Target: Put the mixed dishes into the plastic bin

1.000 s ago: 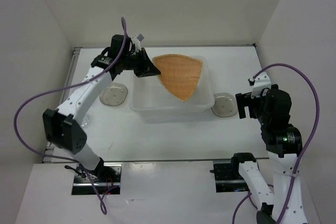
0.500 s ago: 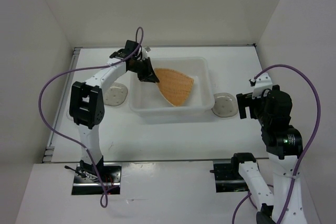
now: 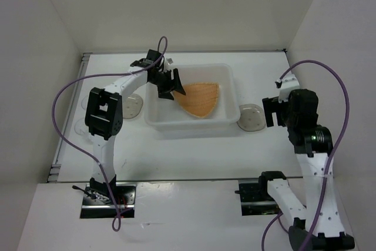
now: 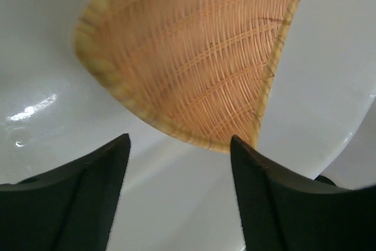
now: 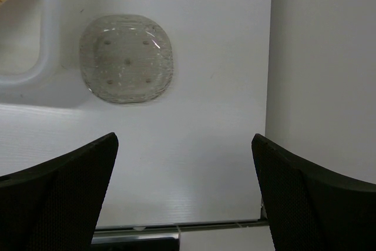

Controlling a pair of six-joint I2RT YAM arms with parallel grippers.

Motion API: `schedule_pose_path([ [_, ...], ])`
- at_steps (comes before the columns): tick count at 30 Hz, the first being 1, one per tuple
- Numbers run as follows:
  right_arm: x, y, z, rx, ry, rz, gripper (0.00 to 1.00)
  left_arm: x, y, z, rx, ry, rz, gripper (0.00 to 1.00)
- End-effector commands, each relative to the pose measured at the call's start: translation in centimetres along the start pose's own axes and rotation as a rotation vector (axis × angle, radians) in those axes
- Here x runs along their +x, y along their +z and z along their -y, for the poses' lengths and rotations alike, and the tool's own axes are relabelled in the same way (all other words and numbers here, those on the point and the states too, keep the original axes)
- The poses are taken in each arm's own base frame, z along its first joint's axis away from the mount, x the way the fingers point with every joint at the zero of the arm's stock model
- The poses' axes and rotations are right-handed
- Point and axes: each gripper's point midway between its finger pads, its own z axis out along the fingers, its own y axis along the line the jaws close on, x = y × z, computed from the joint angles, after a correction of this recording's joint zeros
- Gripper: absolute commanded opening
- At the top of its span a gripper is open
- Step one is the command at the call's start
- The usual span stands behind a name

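Observation:
Next, my right gripper grabs the rim of the nearby grey saucer (image 3: 265, 120) (image 5: 171, 67), on the side farthest from the white plastic bin.
The tan woven plate (image 3: 200, 98) lies inside the white plastic bin (image 3: 191, 126), free of any grip. My left gripper (image 3: 170, 87) hangs open over the bin's left part, just off the plate's near edge. In the left wrist view the plate (image 4: 194, 57) rests on the bin floor (image 4: 329, 86), and the left gripper (image 4: 180, 139) has nothing between its jaws. One grey saucer (image 3: 130, 105) sits on the table left of the bin, another saucer (image 3: 251, 116) to its right. My right gripper (image 3: 271, 114) stands open beside that saucer (image 5: 126, 59), apart from it.
A faint clear cup (image 3: 82, 126) stands near the table's left edge. White walls enclose the table on three sides; the right wall (image 5: 323, 86) is close to the right gripper. The bin's corner (image 5: 23, 57) shows left of the saucer.
The left gripper carried the plate down into the bin and opened, so the plate now lies there loose. The right arm turned slightly and stayed open.

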Motion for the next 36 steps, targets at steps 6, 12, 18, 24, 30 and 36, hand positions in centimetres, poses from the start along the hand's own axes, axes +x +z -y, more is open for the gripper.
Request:
schedule_pose_path([
  [6,-2.3,5.8,1.3,0.059,-0.034,-0.115,0.99,-5.2,-8.0,7.3,0.041,0.143,0.225,0.98],
  [12,0.8,11.0,2.5,0.041,-0.067,-0.22,0.99,-6.6,-20.0,14.1,0.012,0.252,0.485,1.0],
  [18,3.5,15.2,2.9,-0.174,0.024,-0.311,0.99,-1.3,-26.9,12.4,-0.132,0.263,0.582,1.0],
  [24,9.0,18.0,0.6,-0.617,0.209,-0.482,0.99,5.8,-28.5,8.1,-0.143,0.144,0.59,1.0],
  [30,11.2,19.2,-0.7,-0.752,0.282,-0.515,0.99,10.6,-29.9,6.6,-0.12,0.054,0.59,1.0],
  [36,13.0,20.7,-2.0,-0.816,0.327,-0.536,0.99,11.8,-31.2,6.1,-0.149,0.016,0.595,1.0],
])
